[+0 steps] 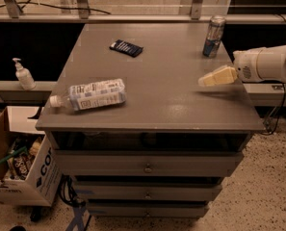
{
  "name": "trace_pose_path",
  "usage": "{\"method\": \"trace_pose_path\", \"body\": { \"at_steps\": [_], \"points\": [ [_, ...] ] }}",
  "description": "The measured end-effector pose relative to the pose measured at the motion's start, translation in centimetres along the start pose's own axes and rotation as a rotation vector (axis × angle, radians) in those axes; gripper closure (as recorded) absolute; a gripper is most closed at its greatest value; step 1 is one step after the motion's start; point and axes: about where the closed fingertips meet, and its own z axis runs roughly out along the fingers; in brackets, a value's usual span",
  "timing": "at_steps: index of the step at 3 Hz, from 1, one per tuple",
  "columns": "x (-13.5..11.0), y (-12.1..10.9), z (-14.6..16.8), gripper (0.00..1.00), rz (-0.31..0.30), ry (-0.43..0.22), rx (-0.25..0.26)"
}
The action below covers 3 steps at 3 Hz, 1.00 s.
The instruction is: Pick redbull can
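I should move my gripper to the upper half of the redbull can (214, 31) next and close it there.
The redbull can (214, 36) stands upright at the far right of the grey table top (166, 100), blue and silver with a silver top. My gripper (204, 81) reaches in from the right on a white arm (267, 64). It hovers over the table's right side, in front of the can and apart from it.
A clear plastic bottle (89, 95) with a white label lies on its side at the front left. A dark flat packet (126, 47) lies at the back middle. A soap dispenser (23, 74) stands on a ledge to the left. A cardboard box (17, 172) sits on the floor at left.
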Motion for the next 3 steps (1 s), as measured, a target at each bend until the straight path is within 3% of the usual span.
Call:
{"method": "trace_pose_path", "body": {
  "at_steps": [3],
  "points": [
    [-3.4, -6.5, 6.8, 0.0, 0.07, -0.228, 0.123]
  ]
}}
